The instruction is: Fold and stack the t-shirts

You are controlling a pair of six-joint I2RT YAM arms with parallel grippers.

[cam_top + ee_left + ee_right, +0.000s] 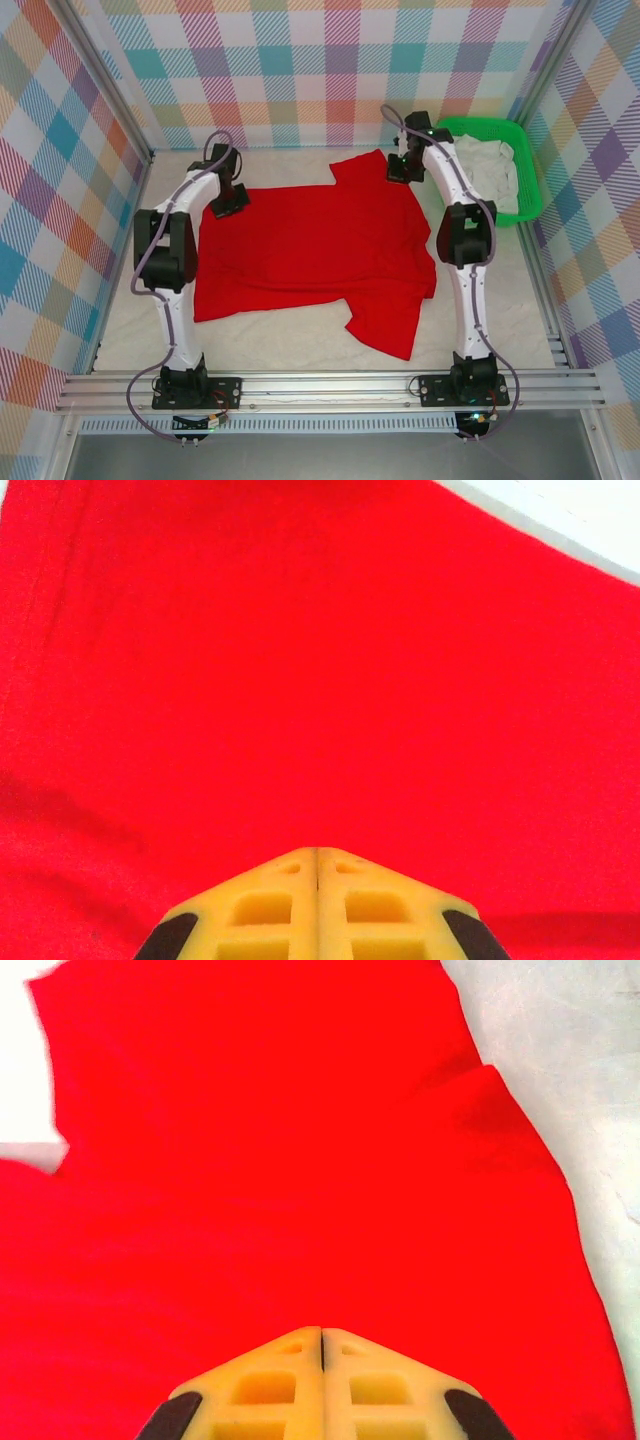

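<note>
My left gripper grips flat cloth inward of the hem; it should back off, open and take the red t-shirt's far hem corner (pixel 207 210) before folding.
A bright red t-shirt (pixel 310 250) lies spread flat on the table, plain side up, with one sleeve (pixel 358 165) at the far edge and another (pixel 385 325) at the near right. My left gripper (pixel 230 207) is over the shirt's far left corner. In the left wrist view, its yellow fingertips (pixel 318 852) meet with no cloth seen between them, red fabric (pixel 320 680) beyond. My right gripper (pixel 400 172) is by the far sleeve, also shut (pixel 321 1330) above red cloth (pixel 300 1180).
A green basket (pixel 527 160) stands at the back right with a crumpled whitish cloth (pixel 490 165) in it. Checked walls close in the table on three sides. A metal rail (pixel 330 385) runs along the near edge. Pale table surface (pixel 280 345) shows in front of the shirt.
</note>
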